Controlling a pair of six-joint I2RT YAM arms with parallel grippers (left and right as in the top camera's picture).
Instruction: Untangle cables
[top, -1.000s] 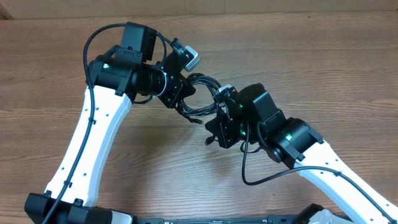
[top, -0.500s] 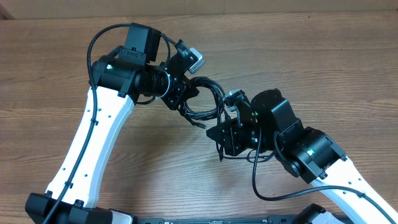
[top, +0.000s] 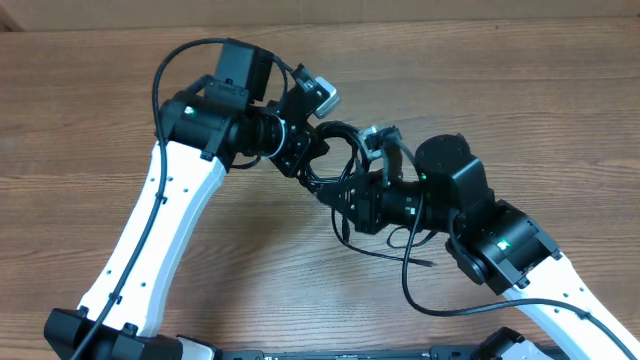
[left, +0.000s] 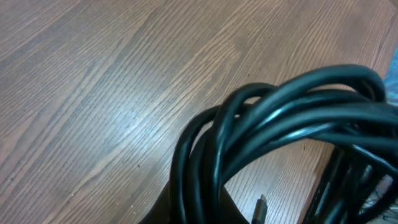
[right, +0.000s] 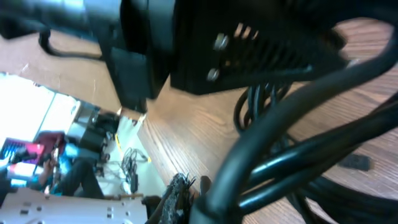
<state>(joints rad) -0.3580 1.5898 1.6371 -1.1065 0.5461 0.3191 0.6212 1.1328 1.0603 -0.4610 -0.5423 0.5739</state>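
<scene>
Both of my grippers are holding the same closed loops of cables, so my left gripper needs to keep hold of the bunch of cables while my right gripper opens and takes it near the plug (left: 260, 210).
The cables (top: 322, 178) are a bunch of thin black loops held up between my two grippers at the table's middle. My left gripper (top: 308, 162) is shut on the bunch from the upper left. In the left wrist view the loops (left: 292, 106) run down between its jaws (left: 198, 211), and a small dark plug (left: 260, 208) hangs beside them. My right gripper (top: 343, 203) is close below and to the right, shut on a strand. In the right wrist view the strands (right: 298, 155) pass through its jaws (right: 205, 202). A loose end (top: 345, 232) trails below.
The wooden table (top: 520, 90) lies all around. The right arm's own thicker wire (top: 408, 285) loops down over the table. In the right wrist view the left gripper's black body (right: 249, 43) fills the top, very close. The table's edge (right: 140, 134) shows at the left there.
My right gripper has swung up and to the left, close against the left gripper and the bunch. The left arm has shifted a little to the right with the cables.
</scene>
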